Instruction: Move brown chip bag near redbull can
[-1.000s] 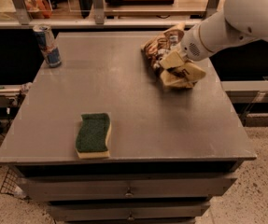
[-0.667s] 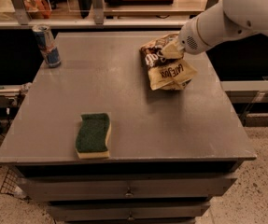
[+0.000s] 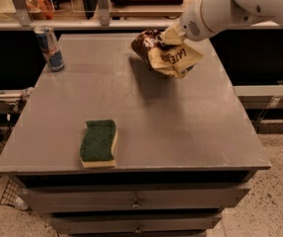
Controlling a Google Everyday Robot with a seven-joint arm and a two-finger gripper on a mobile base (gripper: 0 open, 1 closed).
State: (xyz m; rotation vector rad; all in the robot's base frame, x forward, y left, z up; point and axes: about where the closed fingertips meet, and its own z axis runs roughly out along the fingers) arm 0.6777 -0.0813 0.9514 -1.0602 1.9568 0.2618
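My gripper has the brown chip bag. Next, I let go of it on the grey table (image 3: 86, 72) close beside the redbull can, behind the sponge.
The brown chip bag (image 3: 166, 54) hangs in the air above the table's far right part, dark brown on the left, cream-yellow below. My gripper (image 3: 169, 35) is shut on the bag's top edge, at the end of the white arm coming in from the upper right. The redbull can (image 3: 50, 48) stands upright at the table's far left corner, well to the left of the bag.
A green-and-yellow sponge (image 3: 98, 143) lies near the front edge of the grey table (image 3: 180, 132). Drawers sit under the table top. A railing and clutter run behind the table's far edge.
The gripper has lifted the chip bag off the table and carried it up and to the left. The can and sponge have not moved.
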